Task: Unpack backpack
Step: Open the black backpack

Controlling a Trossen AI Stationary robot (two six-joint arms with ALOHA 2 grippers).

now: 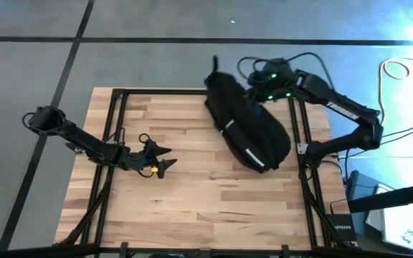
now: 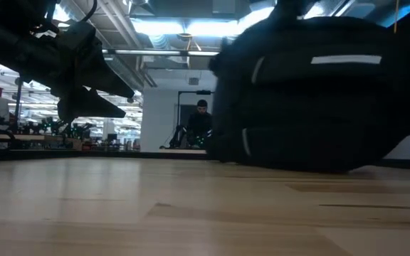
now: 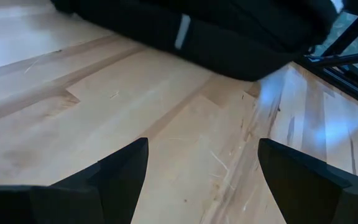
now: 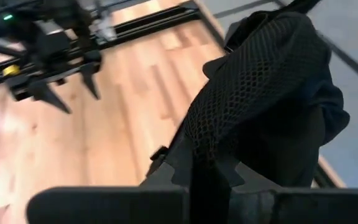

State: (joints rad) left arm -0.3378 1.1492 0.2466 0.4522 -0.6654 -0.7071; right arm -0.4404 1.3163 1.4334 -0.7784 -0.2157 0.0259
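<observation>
My right gripper has the backpack. The backpack is still held up slantwise over the table. My right gripper will set the backpack down on the wood at the table's middle (image 1: pixel 219 147), close by my left gripper's fingers.
The backpack (image 1: pixel 246 125) is large, black and oval, with grey-white strips. It is held up slantwise over the table's far right part, and its far end reaches the far edge. In the low view the backpack (image 2: pixel 319 92) is held up from above, with its underside close to the wood. My right gripper (image 1: pixel 253 92) is at the pack's far end, shut on its black mesh part. My left gripper (image 1: pixel 165 159) hovers open above the table's left middle, left of the pack, and points toward it. The left wrist view shows the left gripper (image 3: pixel 201 168) over bare wood, with the backpack (image 3: pixel 229 31) farther off. My right gripper (image 4: pixel 197 171) has the backpack's black mesh-covered part (image 4: pixel 241 112) at the pack's far end. The mesh runs down between the two fingers and is pinched there. The fingers come from the table's far right side. The rest of the pack hangs over the table.
Black frame rails (image 1: pixel 113 129) run along the table's left and right sides (image 1: pixel 303 143). Bare wood (image 1: pixel 206 201) lies near and left of the pack. Cables (image 1: pixel 400 72) lie on the floor to the right. A person (image 2: pixel 201 121) sits far off in the room.
</observation>
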